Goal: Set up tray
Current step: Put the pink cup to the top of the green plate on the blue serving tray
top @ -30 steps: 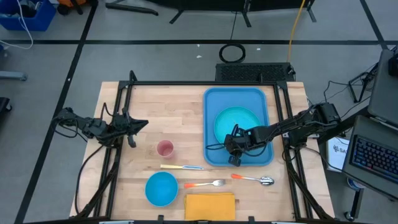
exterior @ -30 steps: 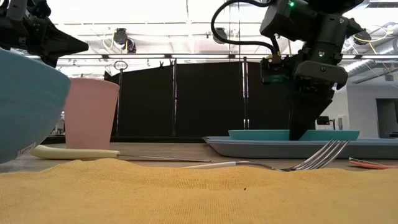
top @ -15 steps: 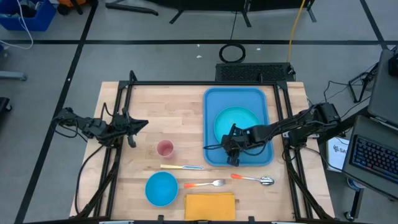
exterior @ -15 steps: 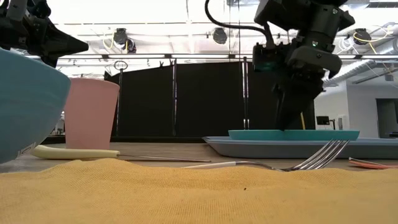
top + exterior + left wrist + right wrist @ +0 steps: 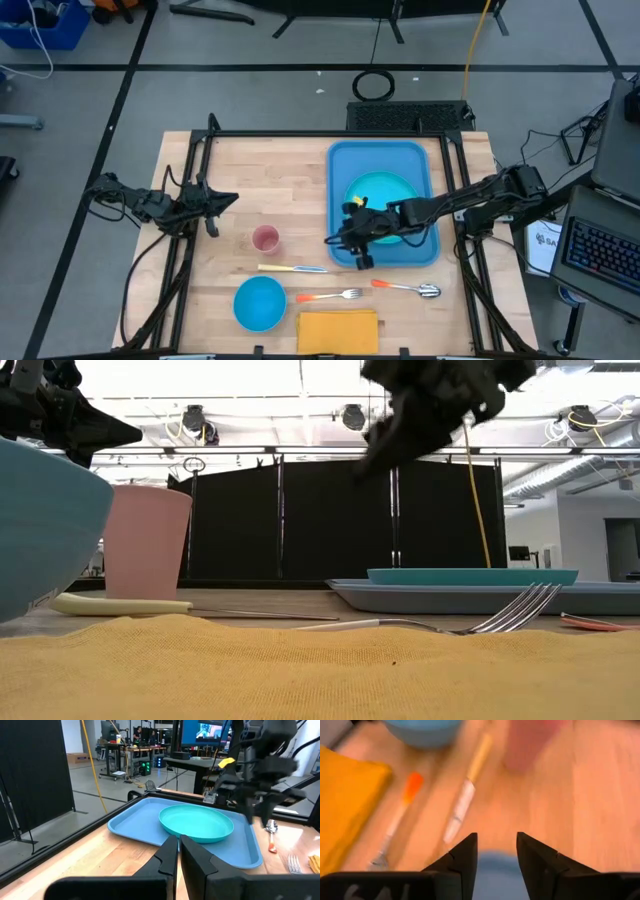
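Observation:
The pink cup is next for my right gripper, which should go to it and close on the cup's rim (image 5: 277, 238), on the side facing the blue tray.
The blue tray (image 5: 345, 165) lies flat on the right half of the table, and a round turquoise plate (image 5: 385, 192) rests in it. My right gripper (image 5: 350, 250) hangs in the air over the tray's near left corner. It slants down toward the table's left, and in the right wrist view it (image 5: 495, 852) is open with nothing between its fingers. My left gripper (image 5: 228, 200) waits at the table's left edge. It is shut, level and empty (image 5: 178, 854).
Left of the tray stands a pink cup (image 5: 265, 238). Along the near side lie a knife (image 5: 292, 268), a blue bowl (image 5: 260, 303), a fork (image 5: 330, 296), a spoon (image 5: 405, 288) and a yellow napkin (image 5: 338, 330). The far left of the table is bare wood.
My right gripper has risen off the plate's near rim and swung toward the table's left, rolling and tipping up as it went. The plate has stayed in the tray.

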{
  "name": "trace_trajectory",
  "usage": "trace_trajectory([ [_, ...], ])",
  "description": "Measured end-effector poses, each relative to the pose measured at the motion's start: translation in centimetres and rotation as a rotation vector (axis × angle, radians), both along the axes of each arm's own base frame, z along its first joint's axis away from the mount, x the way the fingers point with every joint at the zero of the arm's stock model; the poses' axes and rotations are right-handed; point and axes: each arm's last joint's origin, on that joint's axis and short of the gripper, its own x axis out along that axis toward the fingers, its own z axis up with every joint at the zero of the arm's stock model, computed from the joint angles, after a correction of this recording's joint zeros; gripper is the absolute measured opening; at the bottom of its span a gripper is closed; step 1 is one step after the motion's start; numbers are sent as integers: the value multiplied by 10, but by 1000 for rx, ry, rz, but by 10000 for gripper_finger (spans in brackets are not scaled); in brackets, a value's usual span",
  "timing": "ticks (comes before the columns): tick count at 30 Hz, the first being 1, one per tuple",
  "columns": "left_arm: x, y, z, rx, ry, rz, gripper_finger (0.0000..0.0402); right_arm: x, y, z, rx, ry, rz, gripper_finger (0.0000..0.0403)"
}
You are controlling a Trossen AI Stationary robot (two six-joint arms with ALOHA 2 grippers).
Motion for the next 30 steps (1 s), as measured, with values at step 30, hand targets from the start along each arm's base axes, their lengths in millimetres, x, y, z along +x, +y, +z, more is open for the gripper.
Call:
trace_trajectory([
  [30,0,1,-2,10,21,26,24,109,19,22,-383,-154,361,128],
])
